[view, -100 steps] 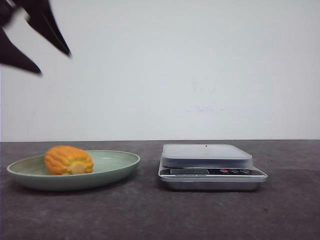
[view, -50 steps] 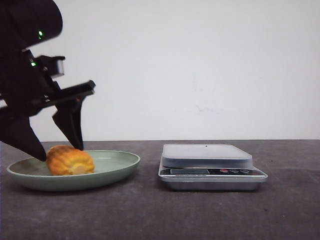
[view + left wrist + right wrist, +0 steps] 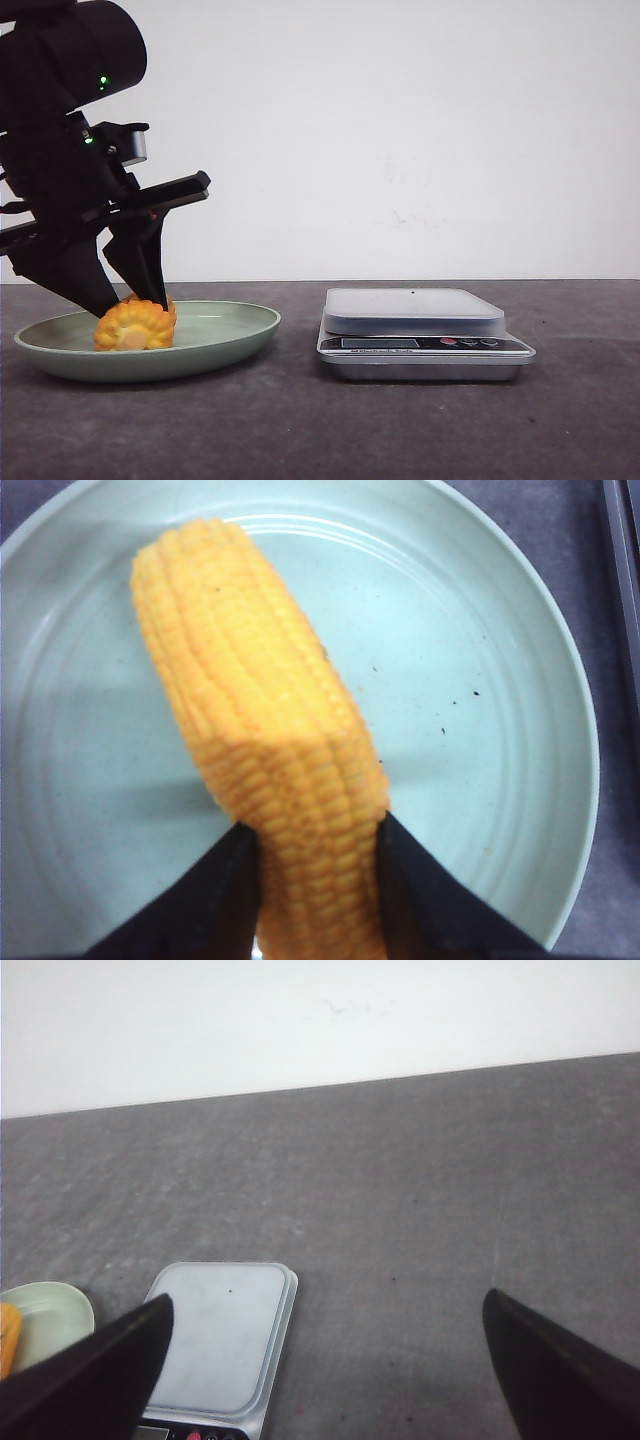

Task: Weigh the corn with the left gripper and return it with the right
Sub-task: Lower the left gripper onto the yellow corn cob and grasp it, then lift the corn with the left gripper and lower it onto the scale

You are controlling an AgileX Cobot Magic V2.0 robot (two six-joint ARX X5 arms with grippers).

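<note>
The robot's left gripper needs to set the corn down on the pale flat platform of the silver kitchen scale (image 3: 401,294).
The corn (image 3: 133,325) is a stubby orange-yellow cob lying in the green plate (image 3: 230,325) at the left, its pale cut end toward the front camera. My left gripper (image 3: 130,303) reaches down into the plate, and its two black fingers press the cob from both sides. In the left wrist view the fingers (image 3: 225,880) clamp the near end of the corn (image 3: 270,730) over the plate (image 3: 480,680). My right gripper (image 3: 327,1302) is open and empty, high above the table, and does not show in the front view. A sliver of the corn (image 3: 8,1335) shows in the right wrist view.
A silver kitchen scale (image 3: 415,312) with a pale flat platform stands to the right of the plate, nothing on it; it also shows in the right wrist view (image 3: 225,1335). The dark grey table (image 3: 330,430) runs back to a white wall.
My left gripper has come down from the upper left into the plate and shut on the corn. The cob has turned so that its cut end faces the front.
</note>
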